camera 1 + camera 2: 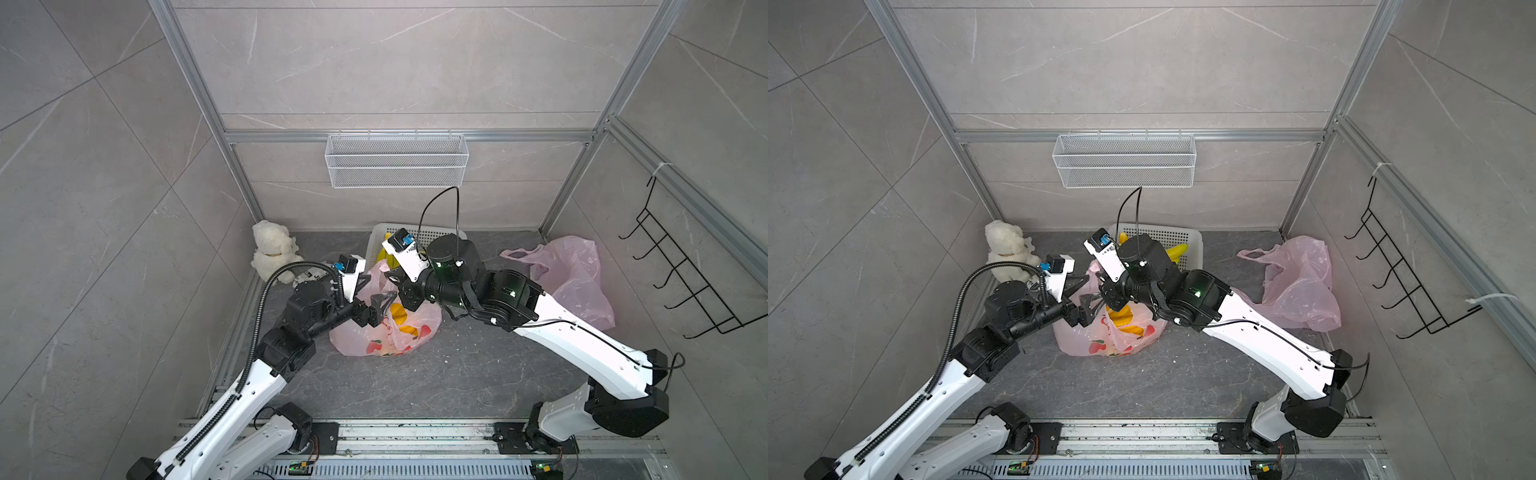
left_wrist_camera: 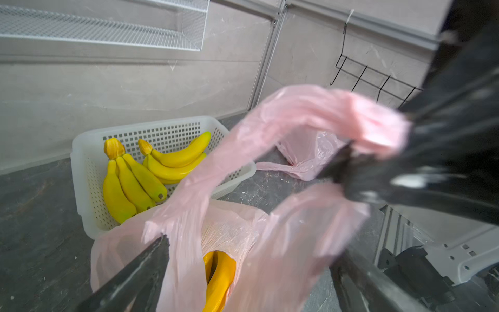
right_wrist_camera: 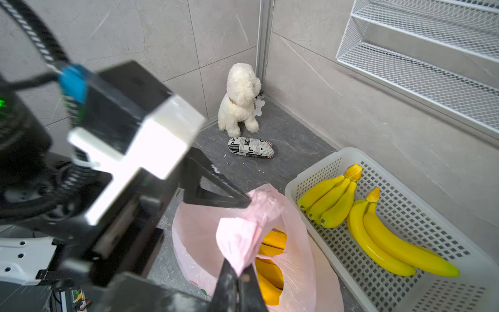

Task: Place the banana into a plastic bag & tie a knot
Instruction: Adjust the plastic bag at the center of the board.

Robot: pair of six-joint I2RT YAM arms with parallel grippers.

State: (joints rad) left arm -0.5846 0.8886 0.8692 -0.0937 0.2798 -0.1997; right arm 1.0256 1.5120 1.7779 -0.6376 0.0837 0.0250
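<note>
The bag's handle arches over the open fingers of my left gripper and loose film hangs there, so next my left gripper grabs the handle [image 2: 358, 117] near my right gripper.
A pink plastic bag [image 1: 374, 338] [image 1: 1100, 338] lies mid-floor with a yellow banana [image 1: 401, 318] [image 2: 220, 275] [image 3: 270, 259] showing through its mouth. My right gripper [image 3: 239, 270] [image 1: 392, 276] is shut on one bunched bag handle [image 3: 243, 237] and holds it up over the bag. In the left wrist view that handle [image 2: 310, 108] arches up to the right gripper's black tip. My left gripper [image 2: 253, 245] [image 1: 380, 289] stands open over the bag mouth. The raised handle passes between its fingers [image 2: 151, 259], and the film brushes one of them.
A white perforated basket [image 1: 440, 232] [image 2: 81, 162] with more banana bunches stands just behind the bag. A second pink bag [image 1: 573, 278] lies to the right. A white plush dog [image 1: 272, 249] and a printed pouch [image 3: 251, 147] sit in the back left corner. A wire shelf [image 1: 395, 160] hangs on the back wall.
</note>
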